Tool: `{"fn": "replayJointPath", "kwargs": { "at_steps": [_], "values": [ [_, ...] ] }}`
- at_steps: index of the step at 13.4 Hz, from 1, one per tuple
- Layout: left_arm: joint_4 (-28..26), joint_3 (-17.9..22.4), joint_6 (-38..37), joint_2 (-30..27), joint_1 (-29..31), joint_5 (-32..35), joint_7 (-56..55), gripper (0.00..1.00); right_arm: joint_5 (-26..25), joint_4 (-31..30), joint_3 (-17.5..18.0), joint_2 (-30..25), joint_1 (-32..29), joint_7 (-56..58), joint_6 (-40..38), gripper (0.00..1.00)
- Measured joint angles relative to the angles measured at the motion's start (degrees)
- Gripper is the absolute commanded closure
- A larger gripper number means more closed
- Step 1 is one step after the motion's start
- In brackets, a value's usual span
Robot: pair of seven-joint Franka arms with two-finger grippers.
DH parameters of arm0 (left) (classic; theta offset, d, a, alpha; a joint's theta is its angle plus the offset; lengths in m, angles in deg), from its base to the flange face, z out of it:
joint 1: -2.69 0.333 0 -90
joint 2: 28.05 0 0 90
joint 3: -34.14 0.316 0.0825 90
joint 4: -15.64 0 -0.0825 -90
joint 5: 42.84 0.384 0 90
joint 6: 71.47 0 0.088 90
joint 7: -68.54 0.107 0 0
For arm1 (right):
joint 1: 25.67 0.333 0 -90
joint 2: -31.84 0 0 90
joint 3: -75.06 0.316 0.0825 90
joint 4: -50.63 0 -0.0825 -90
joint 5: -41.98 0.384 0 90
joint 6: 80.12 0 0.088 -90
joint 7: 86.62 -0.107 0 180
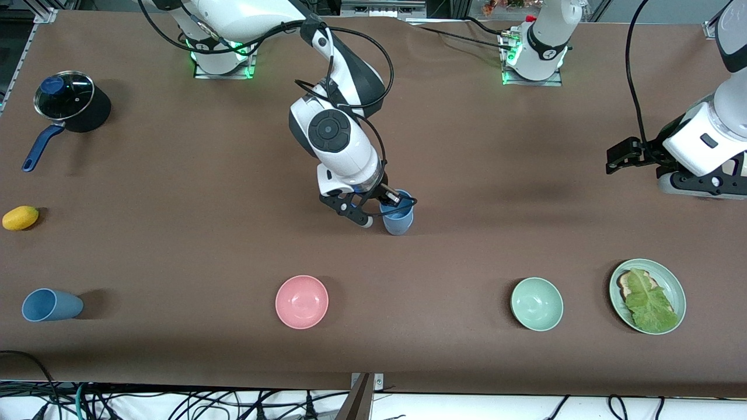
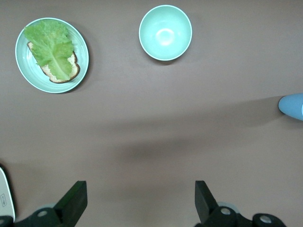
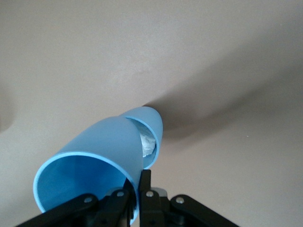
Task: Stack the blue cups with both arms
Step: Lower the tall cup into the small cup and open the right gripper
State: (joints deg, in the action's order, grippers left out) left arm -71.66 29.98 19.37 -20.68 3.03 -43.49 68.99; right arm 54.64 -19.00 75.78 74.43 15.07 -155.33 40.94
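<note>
I will use my right gripper to let go of the light blue cup, now tilted low at the table's middle, inside the other blue cup (image 1: 398,217) (image 3: 148,143) that is standing just beneath it.
My right gripper (image 1: 392,203) is shut on the rim of a light blue cup (image 1: 398,219), one finger inside and one outside. The cup is tilted, low at the middle of the table. In the right wrist view the fingertips (image 3: 145,176) pinch the cup's wall (image 3: 102,142). A third, greyer blue cup (image 1: 51,305) lies on its side near the front camera at the right arm's end. My left gripper (image 1: 613,158) hangs open and empty over bare table at the left arm's end; that arm waits. The left wrist view (image 2: 140,201) shows the cup under the held one at its edge.
A pink bowl (image 1: 302,301), a green bowl (image 1: 537,303) (image 2: 165,32) and a green plate (image 1: 672,281) (image 2: 23,71) with bread and lettuce stand in a row near the front camera. A lidded black pot (image 1: 67,99) and a yellow fruit (image 1: 20,217) are at the right arm's end.
</note>
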Motion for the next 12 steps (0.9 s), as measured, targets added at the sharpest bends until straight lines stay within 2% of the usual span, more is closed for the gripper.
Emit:
{"fn": "replayJointPath", "kwargs": {
  "at_steps": [3,12],
  "values": [
    [0.00,-0.01,0.03,0.00,-0.12,-1.92,0.00,0.00,0.00,0.00,0.03,0.11,0.20,0.00,-0.18,1.00],
    [0.00,0.19,0.03,0.00,-0.10,-1.94,0.00,0.00,0.00,-0.30,0.03,0.84,0.30,0.00,-0.44,1.00]
  ]
}}
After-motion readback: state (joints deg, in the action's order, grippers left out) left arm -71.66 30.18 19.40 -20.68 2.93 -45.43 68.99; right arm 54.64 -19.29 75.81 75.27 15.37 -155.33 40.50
